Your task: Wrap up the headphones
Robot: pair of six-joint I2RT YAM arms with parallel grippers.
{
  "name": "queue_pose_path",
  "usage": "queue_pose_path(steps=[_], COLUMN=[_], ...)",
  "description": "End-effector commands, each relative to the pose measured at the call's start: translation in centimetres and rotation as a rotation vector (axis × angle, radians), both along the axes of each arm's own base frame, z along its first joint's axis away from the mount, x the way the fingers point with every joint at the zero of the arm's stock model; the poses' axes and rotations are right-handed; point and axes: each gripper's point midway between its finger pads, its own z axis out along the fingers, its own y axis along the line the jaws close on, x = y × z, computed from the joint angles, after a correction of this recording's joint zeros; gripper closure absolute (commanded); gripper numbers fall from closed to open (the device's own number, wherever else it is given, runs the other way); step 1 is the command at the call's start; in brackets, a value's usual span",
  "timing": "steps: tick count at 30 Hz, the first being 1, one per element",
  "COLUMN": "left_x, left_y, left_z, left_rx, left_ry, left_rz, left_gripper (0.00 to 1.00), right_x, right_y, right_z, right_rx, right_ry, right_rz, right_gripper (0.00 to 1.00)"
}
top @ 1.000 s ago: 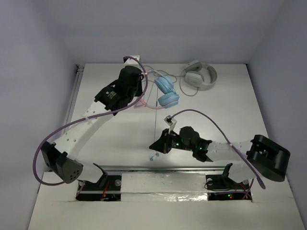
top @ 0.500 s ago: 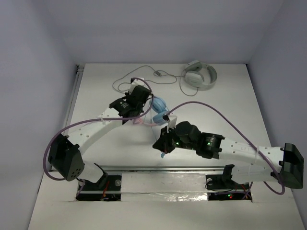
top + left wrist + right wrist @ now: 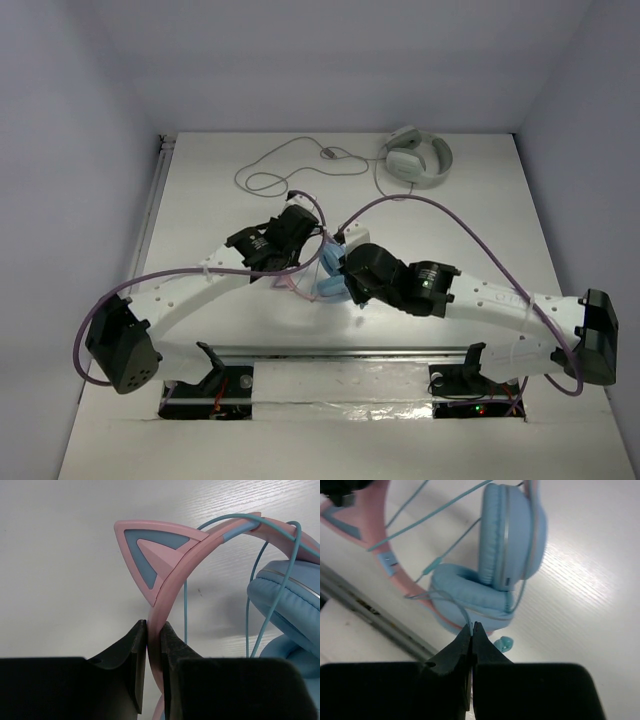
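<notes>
I should release the pink headband with my left gripper on the table (image 3: 361,249) between the metal rail and the white-grey headphones. The pink headband now hangs near the table's front middle.
The headphones (image 3: 327,272) have light blue earcups (image 3: 512,535) and a pink headband (image 3: 172,585) with pointed ears. They hang between my two grippers near the table's front middle. My left gripper (image 3: 154,630) is shut on the pink headband just below one ear. My right gripper (image 3: 472,626) is shut on the thin light-blue cable (image 3: 462,611), close under the lower earcup. The cable (image 3: 272,605) loops over the headband and earcups. Its plug end (image 3: 504,643) lies beside my right fingertips. In the top view both grippers largely hide the headphones.
White-grey headphones (image 3: 417,156) lie at the back right, their grey cable (image 3: 290,165) trailing left across the back of the table. A metal rail (image 3: 330,351) runs along the front edge.
My left gripper moved toward the front middle with the headphones. My right gripper rose and moved a little right, by the earcups, bringing the cable with it.
</notes>
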Motion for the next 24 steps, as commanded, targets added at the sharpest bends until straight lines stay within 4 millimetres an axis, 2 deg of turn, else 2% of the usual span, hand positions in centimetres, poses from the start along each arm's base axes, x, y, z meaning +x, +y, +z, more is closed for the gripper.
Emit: queue_pose_path(steps=[1, 5, 8, 12, 17, 24], left_x=[-0.7, -1.6, -2.1, -2.6, -3.0, -3.6], left_y=[0.2, -0.1, -0.7, -1.9, -2.4, -3.4], left_z=[0.9, 0.1, -0.3, -0.3, -0.1, 0.3], left_rx=[-0.020, -0.046, -0.072, -0.124, -0.152, -0.195], left_ry=[-0.007, 0.020, 0.042, 0.059, 0.065, 0.083], left_rz=[-0.044, -0.085, -0.117, -0.171, -0.204, -0.254], left_gripper=[1.00, 1.00, 1.00, 1.00, 1.00, 1.00], right_x=[2.3, 4.2, 5.6, 7.9, 9.5, 11.3], right_y=[-1.8, -2.5, -2.6, -3.4, -4.1, -3.4], right_z=[2.1, 2.7, 4.5, 5.9, 5.3, 4.2], right_rx=[-0.089, -0.103, -0.055, -0.021, -0.064, 0.018], right_ry=[-0.123, -0.171, -0.218, -0.293, -0.328, -0.296], right_rz=[-0.077, -0.159, -0.221, -0.325, -0.393, -0.381], right_gripper=[1.00, 1.00, 0.99, 0.85, 0.82, 0.81])
